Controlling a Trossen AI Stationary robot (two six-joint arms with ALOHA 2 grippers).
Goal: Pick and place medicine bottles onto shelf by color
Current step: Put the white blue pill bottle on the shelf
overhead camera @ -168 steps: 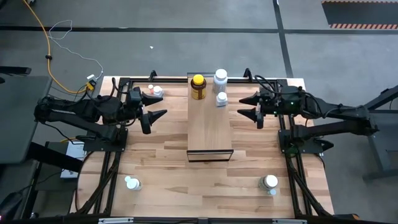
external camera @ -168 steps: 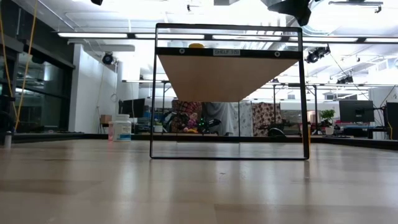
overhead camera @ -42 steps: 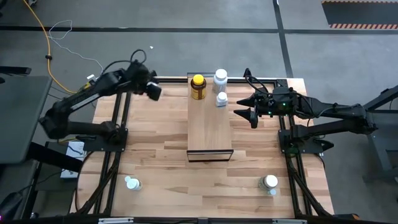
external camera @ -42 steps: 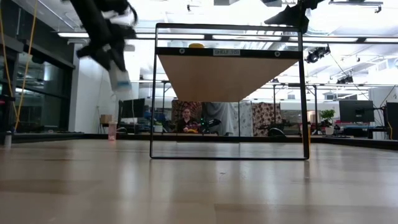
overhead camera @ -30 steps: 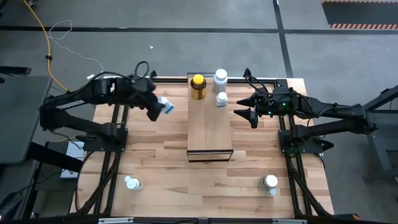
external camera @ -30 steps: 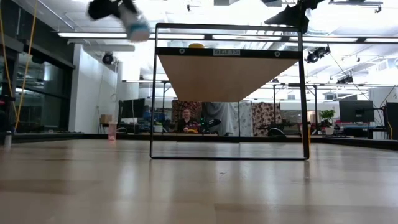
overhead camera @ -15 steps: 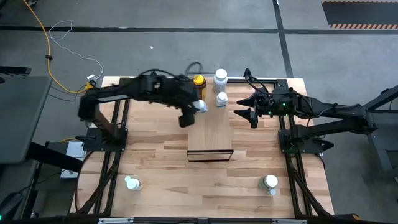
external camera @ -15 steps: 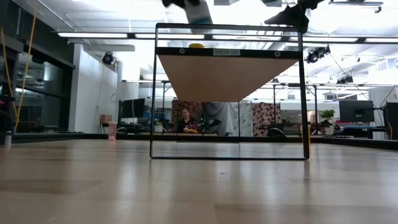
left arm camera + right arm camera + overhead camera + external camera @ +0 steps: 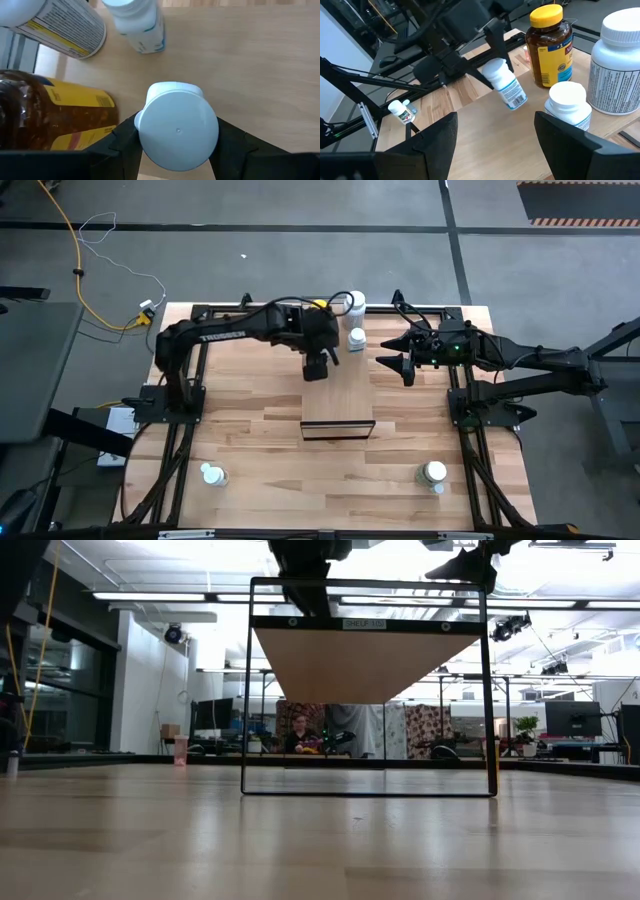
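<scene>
The white bottle in my left gripper will be let go on the shelf [image 9: 328, 345] [image 9: 157, 110] just in front of the amber bottle.
The shelf [image 9: 338, 395] is a light-wood board raised on a black frame [image 9: 365, 650]. At its far end stand an amber bottle with a yellow cap [image 9: 550, 45], a large white bottle [image 9: 620, 65] and a small white bottle [image 9: 568, 107]. My left gripper [image 9: 318, 363] is over the shelf's far part, next to the amber bottle. It is shut on a small white bottle with a blue-marked label [image 9: 505, 84]. My right gripper [image 9: 388, 352] is open and empty just off the shelf's right side. My left gripper pinches the white bottle between its two fingers at the cap end [image 9: 177, 131], one finger [image 9: 122, 142] on each side. The fingers come from above, slanting down. The bottle hangs tilted below them, its base [image 9: 516, 101] close over the shelf top; whether it touches, I cannot tell.
Two more white bottles stand on the table near its front edge, one at the left [image 9: 211, 474] and one at the right [image 9: 433, 472]. Another small bottle [image 9: 402, 111] stands on the table to the left of the shelf. The shelf's near half [image 9: 338, 405] is bare.
My left gripper has carried the white bottle toward the table's right edge, from left of the shelf to over the shelf's far part beside the amber bottle. It is now shut on the bottle.
</scene>
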